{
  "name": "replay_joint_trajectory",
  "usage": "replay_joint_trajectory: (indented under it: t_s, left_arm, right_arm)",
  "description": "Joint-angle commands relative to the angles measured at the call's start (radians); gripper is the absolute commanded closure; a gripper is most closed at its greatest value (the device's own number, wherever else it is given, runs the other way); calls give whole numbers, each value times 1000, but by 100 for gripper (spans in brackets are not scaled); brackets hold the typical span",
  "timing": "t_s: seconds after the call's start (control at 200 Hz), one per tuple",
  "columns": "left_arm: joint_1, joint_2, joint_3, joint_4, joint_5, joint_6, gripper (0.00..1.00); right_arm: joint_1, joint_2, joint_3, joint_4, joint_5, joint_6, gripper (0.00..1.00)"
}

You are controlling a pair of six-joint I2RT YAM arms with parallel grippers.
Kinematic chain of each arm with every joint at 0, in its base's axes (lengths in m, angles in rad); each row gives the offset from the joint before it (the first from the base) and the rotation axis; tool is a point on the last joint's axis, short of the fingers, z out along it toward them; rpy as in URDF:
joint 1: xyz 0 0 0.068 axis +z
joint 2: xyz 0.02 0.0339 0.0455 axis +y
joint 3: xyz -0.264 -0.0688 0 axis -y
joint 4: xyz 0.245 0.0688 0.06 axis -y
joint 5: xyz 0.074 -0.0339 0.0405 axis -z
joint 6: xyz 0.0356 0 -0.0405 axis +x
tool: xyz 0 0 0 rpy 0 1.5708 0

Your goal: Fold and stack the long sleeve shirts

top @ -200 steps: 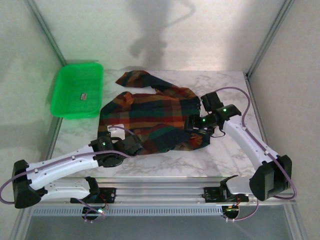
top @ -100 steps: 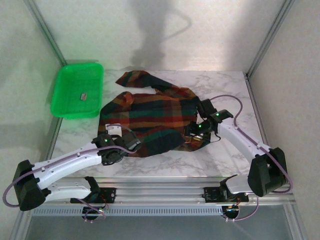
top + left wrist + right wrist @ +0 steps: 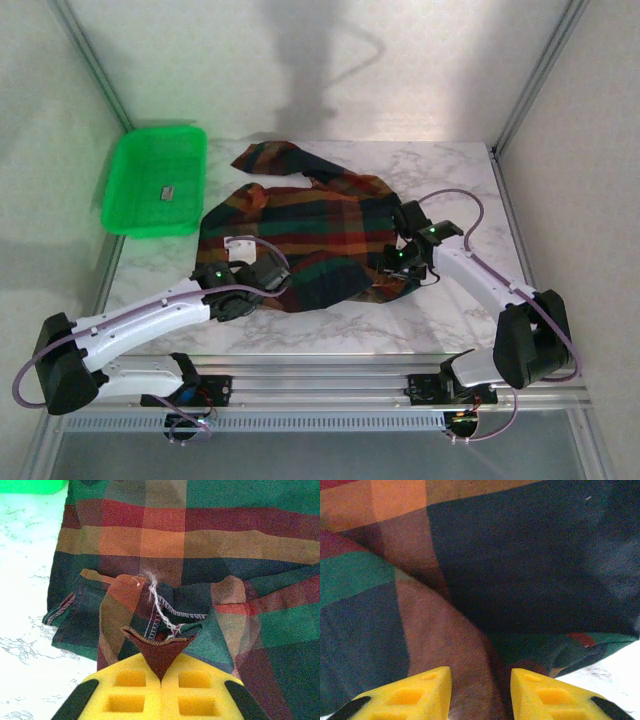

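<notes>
The right gripper's fingers straddle a brown fold, short of the shirt's outer corner, so it should open wider, move right and back toward its base, and take the green hem point(image 3: 611, 641) by that corner.
One plaid long sleeve shirt point(image 3: 300, 225), checked in dark green, red, orange and navy, lies rumpled across the middle of the marble table. My left gripper point(image 3: 268, 283) sits at its near left hem. In the left wrist view that gripper point(image 3: 161, 677) is shut on a maroon corner of the shirt point(image 3: 200, 555), with loose white thread above it. My right gripper point(image 3: 393, 268) is pressed into the shirt's near right edge. Its yellow fingers point(image 3: 420, 690) stand a little apart, with a raised brown fold of the shirt point(image 3: 520, 555) packed between them.
A bright green plastic tray point(image 3: 155, 180) stands at the back left with a small dark item point(image 3: 168, 192) inside; its edge point(image 3: 30, 485) shows in the left wrist view. Bare marble point(image 3: 450, 170) lies right of the shirt. Grey walls enclose the table.
My left gripper has carried the hem corner rightwards and further over the shirt. The right gripper has slid towards the shirt's near right edge, and its jaws have opened and let go of a fold.
</notes>
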Motion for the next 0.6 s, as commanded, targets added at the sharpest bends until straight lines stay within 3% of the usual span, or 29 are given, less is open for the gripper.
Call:
replay_joint_trajectory:
  t_s: [0.0,0.215,0.4,0.596]
  left_arm:
    - [12,-7,7,8,-39,16,96]
    - [16,2,20,38,-42,25,96]
    - [19,13,44,43,-46,43,96]
    - [24,34,64,47,-42,48,96]
  right_arm:
    - [-25,-55,-30,-52,90,-59,63]
    - [-73,-203,-151,-40,0,-49,62]
    - [-114,-198,-220,20,-63,-4,62]
    - [-233,-126,-253,85,-135,35,66]
